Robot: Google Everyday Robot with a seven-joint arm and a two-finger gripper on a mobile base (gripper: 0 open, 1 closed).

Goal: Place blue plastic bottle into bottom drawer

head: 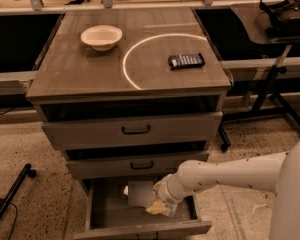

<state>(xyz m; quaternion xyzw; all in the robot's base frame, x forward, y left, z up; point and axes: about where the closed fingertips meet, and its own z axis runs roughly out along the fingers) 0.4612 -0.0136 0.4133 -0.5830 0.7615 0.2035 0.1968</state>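
My gripper should release the plastic bottle on the middle of the open bottom drawer's inside (pixel 148 198).
The clear plastic bottle (pixel 139 193) is held sideways, above the open bottom drawer (pixel 140 230), with its white cap pointing left. My gripper (pixel 157 204) reaches over the drawer from the right, at the end of the white arm (pixel 225 171). It is shut on the bottle's right end. A yellowish patch shows under the gripper. The two upper drawers with black handles stand slightly open above it.
On the cabinet top are a white bowl (pixel 101 36) at the back left and a dark blue flat packet (pixel 186 60) at the right, beside a white circle line. A black stand's legs (pixel 270 91) are at the right, and a black bar (pixel 10 196) lies on the floor at the left.
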